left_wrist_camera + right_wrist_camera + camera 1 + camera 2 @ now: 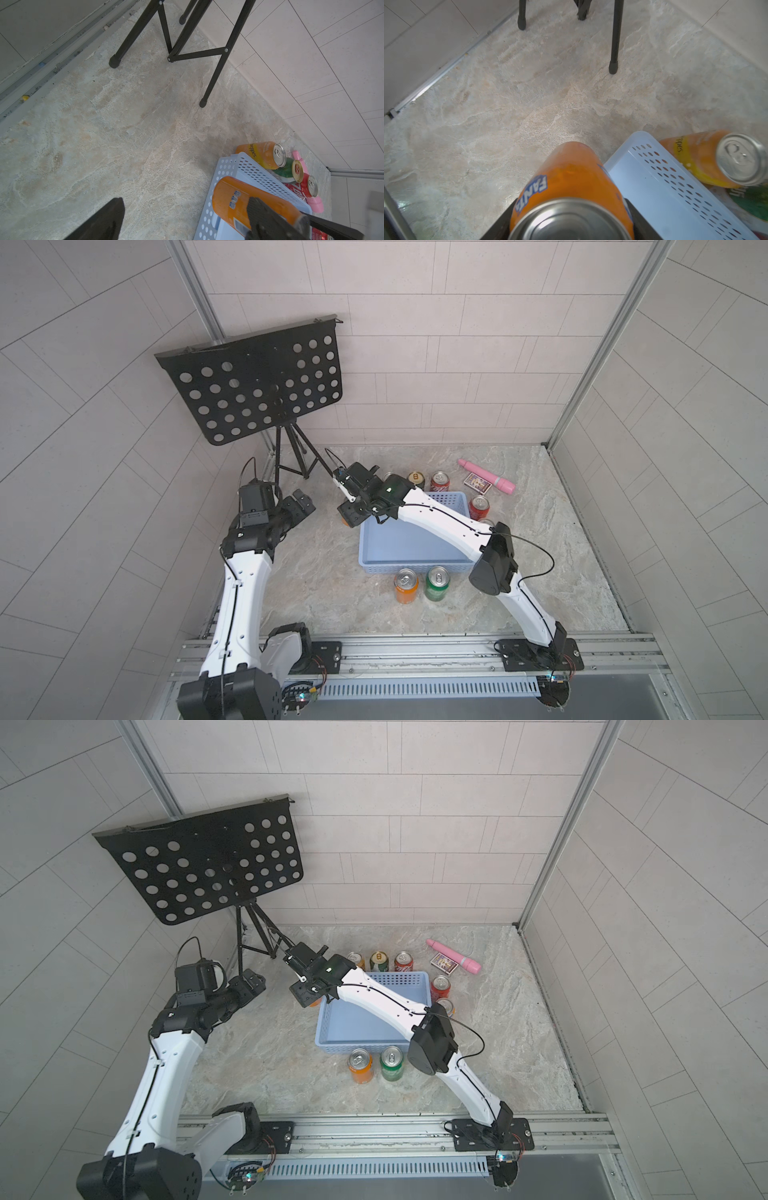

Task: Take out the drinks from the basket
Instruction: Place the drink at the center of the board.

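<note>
My right gripper has the orange Fanta can. It will let go of it on the floor (349,533) (571,160) beside the basket corner nearest the music stand.
My right gripper (351,517) (571,207) is shut on an orange Fanta can (571,182) (232,197), held upright at the far left corner of the light blue basket (415,568) (361,1048) (664,187). The part of the basket floor that shows is bare; my right arm hides the rest. My left gripper (302,506) (186,200) hangs open over the floor to the left, holding nothing. An orange can (406,585) and a green can (437,583) stand in front of the basket. Behind it stand an orange can (716,158), a dark green-and-white can (415,479) and a red can (439,481). Another red can (480,506) stands at its right.
A black music stand (257,385) on tripod legs (295,460) stands at the back left, close to both grippers. A pink tube (488,477) and a small patterned card box (477,483) lie at the back right. A metal rail (415,649) runs along the front.
</note>
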Available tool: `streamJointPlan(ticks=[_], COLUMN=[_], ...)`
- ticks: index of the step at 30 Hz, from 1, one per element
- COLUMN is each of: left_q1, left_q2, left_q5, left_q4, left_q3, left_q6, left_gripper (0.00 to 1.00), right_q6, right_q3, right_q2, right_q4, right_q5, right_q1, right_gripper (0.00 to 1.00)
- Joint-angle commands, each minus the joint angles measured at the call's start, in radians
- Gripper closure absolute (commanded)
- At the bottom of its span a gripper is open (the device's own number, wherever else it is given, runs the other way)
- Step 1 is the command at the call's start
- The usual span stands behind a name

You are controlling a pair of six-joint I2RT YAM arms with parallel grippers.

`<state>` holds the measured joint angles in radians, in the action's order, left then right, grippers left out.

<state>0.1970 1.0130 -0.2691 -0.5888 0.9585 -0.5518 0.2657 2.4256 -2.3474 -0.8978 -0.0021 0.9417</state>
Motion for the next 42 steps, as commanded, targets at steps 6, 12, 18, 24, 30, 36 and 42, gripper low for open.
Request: streamJointPlan(ticks=[6,12,18,24,30,36,42], left_q1=[0.024,0.046,0.067,0.086,0.093,0.101,0.103], left_q2=[-0.005,-0.003,0.005,0.023,0.037,0.038,0.038], left_q5=[-0.022,-0.049,-0.074,-0.123,-0.151,-0.16,-0.155], left_q4=[0.014,0.032,0.045,0.055,0.061,0.063,0.063], left_q3=[-0.015,-0.027,-0.033,-0.035,-0.035,-0.035,-0.035], left_q6=[-0.013,-0.032,-0.043,-0.052,-0.051,-0.05,-0.048], left_gripper=[0.0,0.0,0.0,0.0,0.0,0.0,0.0], right_q6=[0.015,0.021,0.038,0.05,0.05,0.058,0.047], right_q3=[0.077,0.08,0.082,0.083,0.082,0.081,0.081], right_q2=[-0.038,-0.086,-0.133,-0.171,-0.188,-0.175,-0.146], right_q4=[0.032,0.057,0.092,0.112,0.114,0.118,0.116], right_q5=[0.012,0.04,0.063,0.073,0.063,0.071,0.083], right_q1=[0.006,0.011,0.011,0.012,0.018,0.02,0.018], right_gripper=[0.68,0.68,0.68,0.68,0.47,0.19,0.08])
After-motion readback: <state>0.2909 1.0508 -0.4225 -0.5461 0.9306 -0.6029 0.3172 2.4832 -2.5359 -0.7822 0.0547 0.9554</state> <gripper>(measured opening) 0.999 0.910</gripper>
